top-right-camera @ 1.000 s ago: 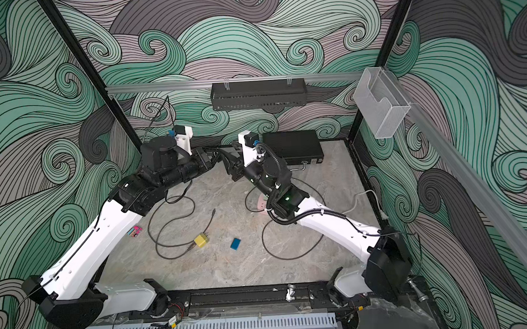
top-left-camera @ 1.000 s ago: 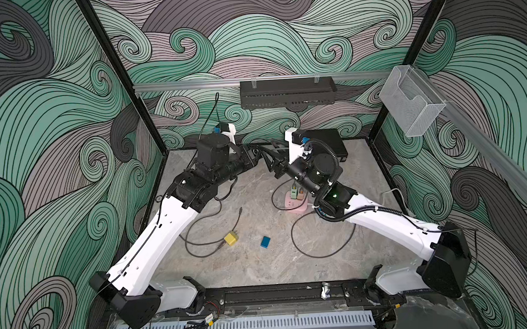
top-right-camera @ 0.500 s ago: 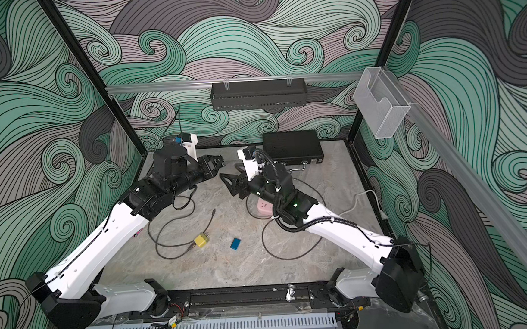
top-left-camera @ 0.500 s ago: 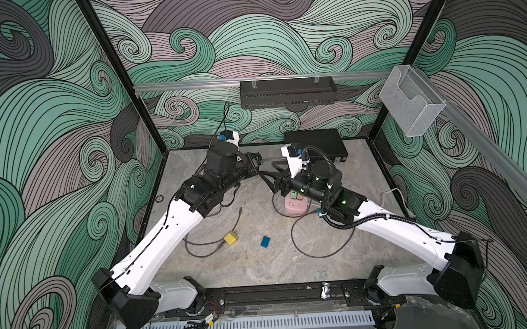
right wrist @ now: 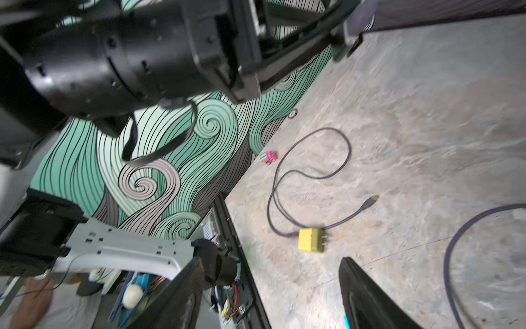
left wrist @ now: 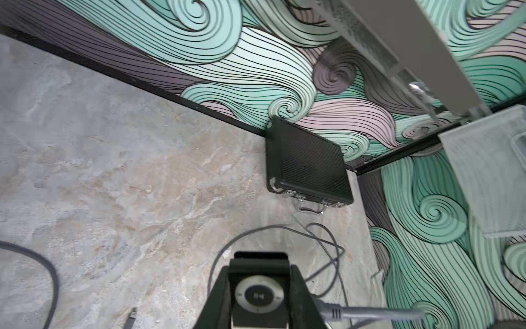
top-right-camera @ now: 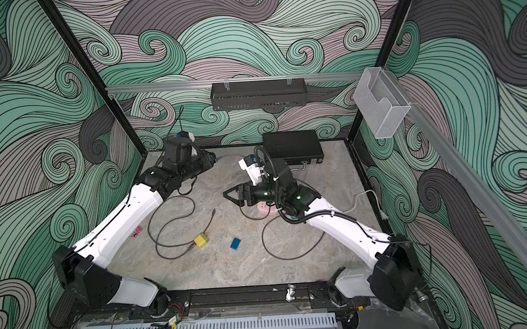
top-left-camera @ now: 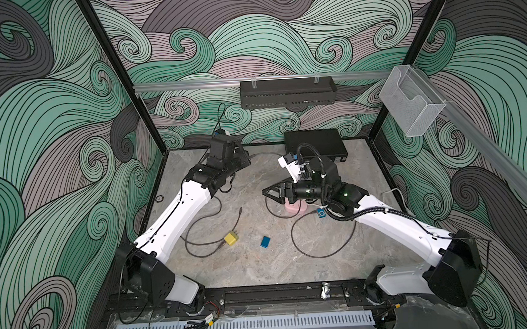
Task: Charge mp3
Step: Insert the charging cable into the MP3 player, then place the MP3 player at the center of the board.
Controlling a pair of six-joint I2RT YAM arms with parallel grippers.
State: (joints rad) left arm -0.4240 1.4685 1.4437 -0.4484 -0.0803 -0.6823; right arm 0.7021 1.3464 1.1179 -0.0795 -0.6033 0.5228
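Note:
Next, my left gripper sets the mp3 down on the bare table [top-left-camera: 209, 172] between the back wall and the yellow charger's cable.
The mp3 [left wrist: 259, 296] is a small dark player with a grey control wheel. My left gripper [left wrist: 260, 270] is shut on it, one finger on each side. A grey cable plug [left wrist: 333, 313] meets the player's side behind one finger, so I cannot see whether it is seated. In both top views the left gripper [top-left-camera: 247, 160] [top-right-camera: 212, 159] hangs near the back wall, with the grey cable [top-left-camera: 268, 153] trailing from it. My right gripper [top-left-camera: 268, 193] [right wrist: 271, 265] stands open and empty above the table, beside the pink power strip [top-left-camera: 294, 208].
A black case [top-left-camera: 315, 143] lies at the back. A yellow charger [top-left-camera: 231, 238] with a dark cable [top-left-camera: 204, 237], a blue block [top-left-camera: 265, 241] and a small blue square device [top-left-camera: 321, 213] lie mid-table. Another dark cable loop [top-left-camera: 321, 252] runs from the strip. A pink toy [top-right-camera: 136, 233] lies left.
The two grippers were together at the back middle. The right gripper has opened and drawn away toward the pink strip. The left gripper has pulled back left, still holding the mp3.

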